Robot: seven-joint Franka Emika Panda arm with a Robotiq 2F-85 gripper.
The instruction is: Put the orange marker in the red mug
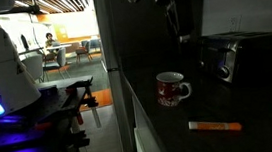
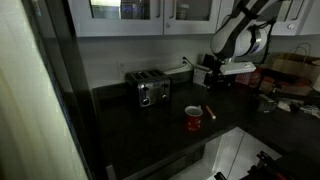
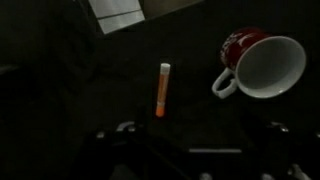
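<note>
Next, my gripper should go to the orange marker's orange end (image 1: 234, 127) (image 3: 160, 109), opposite its whitish end, and close there.
The orange marker (image 3: 163, 88) lies flat on the dark countertop, its whitish end pointing away from me in the wrist view. It also shows in both exterior views (image 1: 214, 127) (image 2: 209, 111). The red mug (image 3: 265, 65) with white patterning stands upright beside the marker, a short gap apart, with its white inside empty and its handle towards the marker. It shows in both exterior views too (image 1: 172, 88) (image 2: 194, 118). My gripper (image 3: 198, 135) hangs high above both things (image 1: 177, 22) (image 2: 210, 72). Its dark fingers are spread wide, open and empty.
A dark boxy toaster (image 1: 229, 52) (image 2: 152, 90) stands on the counter behind the mug. The counter's front edge (image 1: 141, 126) drops to the floor. Cabinets (image 2: 150, 12) hang above the counter. Clutter (image 2: 285, 85) sits at one end of the counter.
</note>
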